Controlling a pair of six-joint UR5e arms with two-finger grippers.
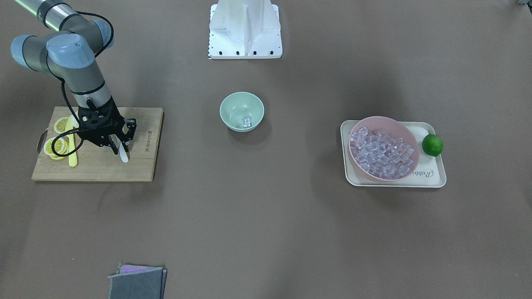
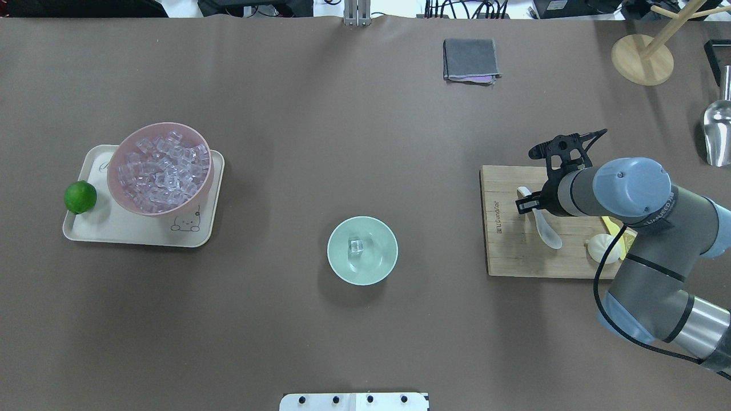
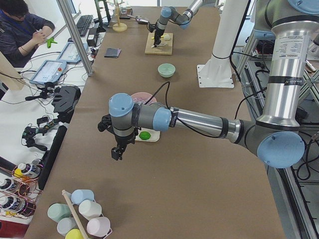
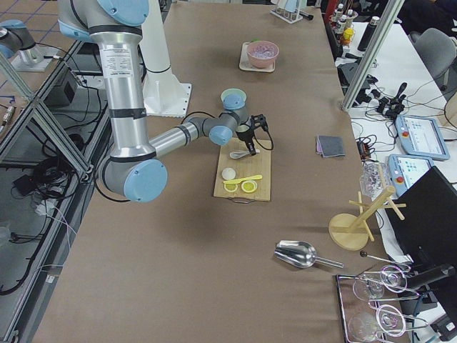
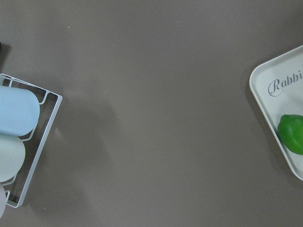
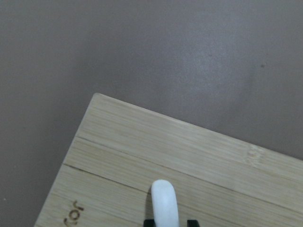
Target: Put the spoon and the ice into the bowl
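I should use my right gripper to set the white spoon down in the mint-green bowl (image 1: pixel 232 116) against its rim nearest the cutting board.
The white spoon (image 1: pixel 124 154) lies on the wooden cutting board (image 1: pixel 137 166), also seen overhead (image 2: pixel 549 231). My right gripper (image 1: pixel 119 146) stands over it, its jaws closing on the handle (image 6: pixel 164 203). The spoon rests low on the board. The mint-green bowl (image 1: pixel 241 109) at table centre holds one ice cube (image 2: pixel 357 246). Many more ice cubes (image 1: pixel 382 150) fill the pink bowl (image 1: pixel 374 118). My left gripper (image 3: pixel 118 152) hangs over bare table beyond the tray, far from everything; I cannot tell whether it is open or shut.
The pink bowl and a lime (image 1: pixel 432 145) sit on a cream tray (image 1: pixel 432 177). A yellow knife (image 1: pixel 73 157) and lemon slices (image 1: pixel 56 147) lie on the board. A folded grey cloth (image 1: pixel 137 283), a metal scoop (image 2: pixel 718 131) and a cup rack (image 5: pixel 19 113) stand at the table's edges.
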